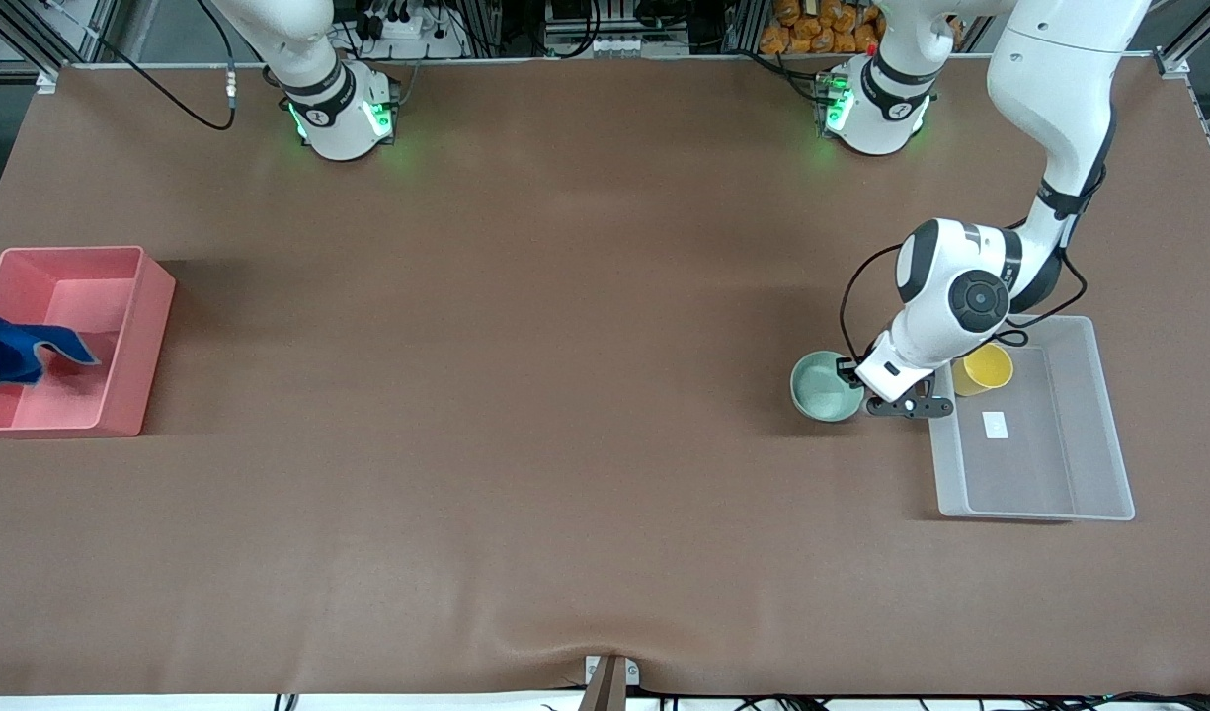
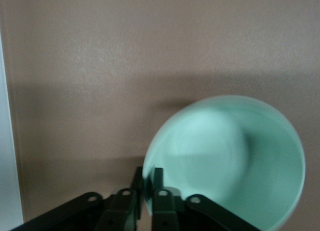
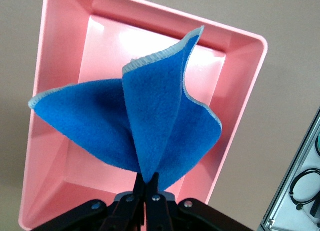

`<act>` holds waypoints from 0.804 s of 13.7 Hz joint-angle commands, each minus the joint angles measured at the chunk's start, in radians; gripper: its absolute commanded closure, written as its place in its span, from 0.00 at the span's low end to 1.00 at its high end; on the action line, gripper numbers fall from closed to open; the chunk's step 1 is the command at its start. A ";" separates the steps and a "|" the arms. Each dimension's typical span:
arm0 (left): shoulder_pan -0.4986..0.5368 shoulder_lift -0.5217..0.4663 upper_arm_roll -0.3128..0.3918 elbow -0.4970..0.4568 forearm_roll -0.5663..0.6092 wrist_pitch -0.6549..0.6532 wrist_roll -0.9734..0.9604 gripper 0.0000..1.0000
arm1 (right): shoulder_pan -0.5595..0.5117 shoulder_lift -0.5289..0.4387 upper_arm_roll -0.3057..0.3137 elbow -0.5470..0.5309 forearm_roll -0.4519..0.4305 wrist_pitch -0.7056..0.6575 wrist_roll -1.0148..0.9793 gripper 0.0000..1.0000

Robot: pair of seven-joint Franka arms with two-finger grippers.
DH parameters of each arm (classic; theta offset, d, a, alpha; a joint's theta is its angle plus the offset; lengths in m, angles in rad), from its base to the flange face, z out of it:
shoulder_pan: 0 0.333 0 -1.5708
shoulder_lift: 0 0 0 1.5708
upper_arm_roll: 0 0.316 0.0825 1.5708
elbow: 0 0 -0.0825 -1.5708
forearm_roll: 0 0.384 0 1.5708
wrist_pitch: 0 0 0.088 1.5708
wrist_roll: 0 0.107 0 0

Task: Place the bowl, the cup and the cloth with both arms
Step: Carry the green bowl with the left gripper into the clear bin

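Observation:
The mint-green bowl, now just beside the clear bin, will be released by my left gripper on the clear bin's bottom beside the white label (image 1: 1019,445).
The pale mint-green bowl (image 1: 824,388) is just beside the clear bin (image 1: 1098,434), on its side toward the right arm's end. My left gripper (image 1: 851,375) is shut on the bowl's rim. In the left wrist view its fingers (image 2: 158,180) pinch the rim of the bowl (image 2: 225,161), one inside and one outside. The yellow cup (image 1: 987,368) stands upright in the clear bin's corner. My right gripper (image 3: 150,180) is shut on the blue cloth (image 3: 150,126), which hangs over the pink bin (image 3: 65,56). In the front view the cloth (image 1: 17,348) shows at the picture's edge.
The pink bin (image 1: 121,296) stands at the right arm's end of the brown table. The clear bin holds a small white label (image 1: 995,425) on its floor besides the cup. The left arm's wrist (image 1: 960,281) hangs over the clear bin's edge.

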 commanded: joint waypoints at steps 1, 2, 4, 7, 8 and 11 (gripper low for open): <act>0.019 -0.049 0.003 0.027 0.005 -0.009 0.004 1.00 | -0.019 0.030 0.017 0.013 0.010 0.005 -0.033 1.00; 0.038 -0.092 0.003 0.032 0.005 -0.027 0.014 1.00 | -0.015 0.041 0.017 0.013 0.001 0.005 -0.035 1.00; 0.053 -0.144 0.003 0.098 0.007 -0.140 0.015 1.00 | -0.007 0.058 0.017 0.013 -0.036 0.006 -0.033 1.00; 0.073 -0.160 0.009 0.213 0.036 -0.284 0.033 1.00 | 0.015 0.076 0.017 0.016 -0.104 0.015 -0.029 1.00; 0.096 -0.155 0.007 0.240 0.068 -0.291 0.058 1.00 | 0.015 0.085 0.017 0.014 -0.105 0.021 -0.029 1.00; 0.167 -0.125 0.007 0.268 0.105 -0.291 0.177 1.00 | 0.013 0.115 0.017 0.016 -0.105 0.049 -0.027 1.00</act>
